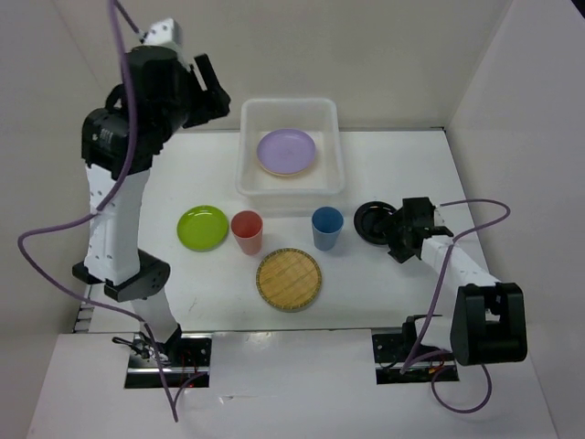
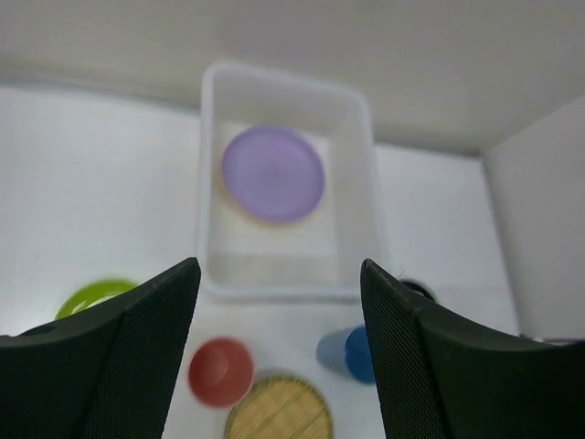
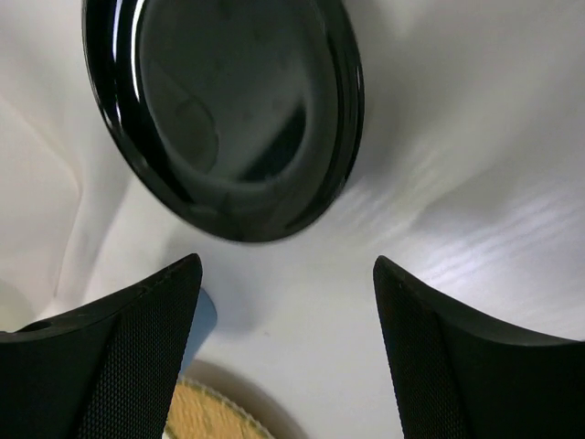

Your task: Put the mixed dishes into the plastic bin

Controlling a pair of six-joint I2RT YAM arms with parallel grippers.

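Next, I move my right gripper to the woven tan plate's edge [image 1: 318, 288] [image 3: 233, 406], on the side that faces my right arm, and close it there.
The translucent plastic bin [image 1: 247, 146] stands at the back centre and holds a lilac plate [image 1: 287, 151]; a thin orange edge shows under it [image 2: 267, 220]. On the table lie a lime green plate [image 1: 203, 227], a red cup [image 1: 247, 231], a blue cup [image 1: 327, 228], a woven tan plate [image 1: 290, 279] and a black plate [image 1: 373, 221]. My left gripper [image 1: 218, 90] is open and empty, raised high to the left of the bin [image 2: 285, 78]. My right gripper [image 1: 395, 236] is open and empty, low beside the black plate [image 3: 224, 110], not touching it.
White walls close the table at the back and both sides. The left wrist view also shows the red cup [image 2: 220, 371], blue cup [image 2: 347, 352] and woven plate [image 2: 279, 412] below. The black plate's edge [image 3: 206, 416] lies near my right fingers.
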